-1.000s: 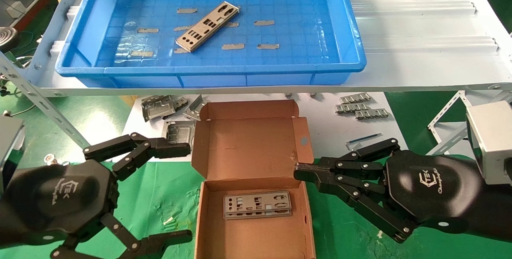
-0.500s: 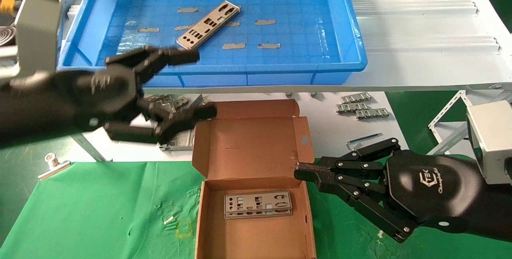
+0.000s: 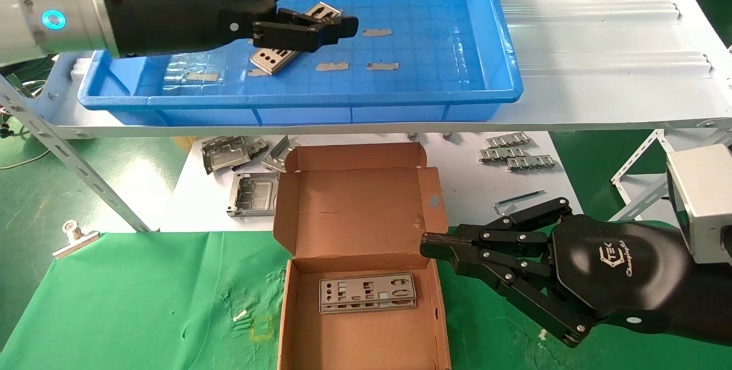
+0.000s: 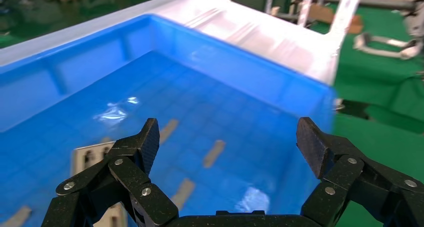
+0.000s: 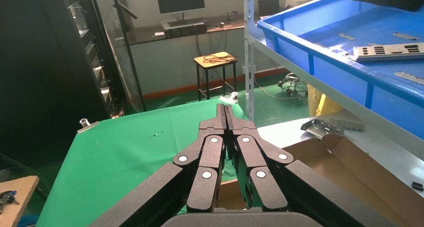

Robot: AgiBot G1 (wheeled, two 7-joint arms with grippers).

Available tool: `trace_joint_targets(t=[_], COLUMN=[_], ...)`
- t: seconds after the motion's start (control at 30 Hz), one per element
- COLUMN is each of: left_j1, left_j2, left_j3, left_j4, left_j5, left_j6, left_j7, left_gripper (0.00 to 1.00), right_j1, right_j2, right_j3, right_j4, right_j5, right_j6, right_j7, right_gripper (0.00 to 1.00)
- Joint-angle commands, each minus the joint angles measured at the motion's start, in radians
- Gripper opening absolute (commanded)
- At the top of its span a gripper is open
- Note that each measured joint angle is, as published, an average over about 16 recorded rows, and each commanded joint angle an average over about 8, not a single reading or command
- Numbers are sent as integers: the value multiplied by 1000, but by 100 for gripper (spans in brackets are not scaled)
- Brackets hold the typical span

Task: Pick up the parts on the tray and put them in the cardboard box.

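Observation:
The silver punched plate is in the blue tray. My left gripper will next close on the far end (image 3: pixel 322 14) (image 4: pixel 91 158) of that plate, across its long sides by the oblong holes.
A silver punched plate (image 3: pixel 273 59) lies in the blue tray (image 3: pixel 492 27), partly hidden by my left gripper (image 3: pixel 329 7), which is open and hovers just over the plate's far end. In the left wrist view the gripper (image 4: pixel 227 142) is spread wide over the tray floor (image 4: pixel 235 112), and the plate's end (image 4: pixel 90 157) shows beside one finger. A second plate (image 3: pixel 368 291) lies flat in the open cardboard box (image 3: pixel 360 204). My right gripper (image 3: pixel 426 242) is shut and empty at the box's right edge; it also shows in the right wrist view (image 5: pixel 225 108).
Bulky grey metal frames (image 3: pixel 243 158) lie on the white sheet left of the box lid. Ridged clip strips (image 3: pixel 514 152) lie to the right. A shelf brace (image 3: pixel 74 152) slants at the left. A binder clip (image 3: pixel 74 235) sits on the green cloth.
My left arm rose from the front left, passed the tray's front rim and now reaches over the plate in the tray, still open. The right arm has not moved.

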Motion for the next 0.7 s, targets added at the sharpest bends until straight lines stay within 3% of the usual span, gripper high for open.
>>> trace_joint_targets(t=[0.03, 0.37, 0.7], left_j1=[-44, -132, -159], left_j2=[39, 141, 216], left_j3=[17, 53, 76], left_j4=[83, 331, 426], left_j5=[30, 106, 147], left_j6=[-15, -169, -347], left_j7=[20, 104, 137], left_gripper=[100, 100, 100], right_j1=[0, 0, 0], right_j2=[0, 0, 0], right_j3=[0, 0, 0], right_j4=[0, 0, 0], right_j5=[0, 0, 0], right_j6=[0, 0, 0], right_j7=[0, 0, 0], right_gripper=[100, 100, 100])
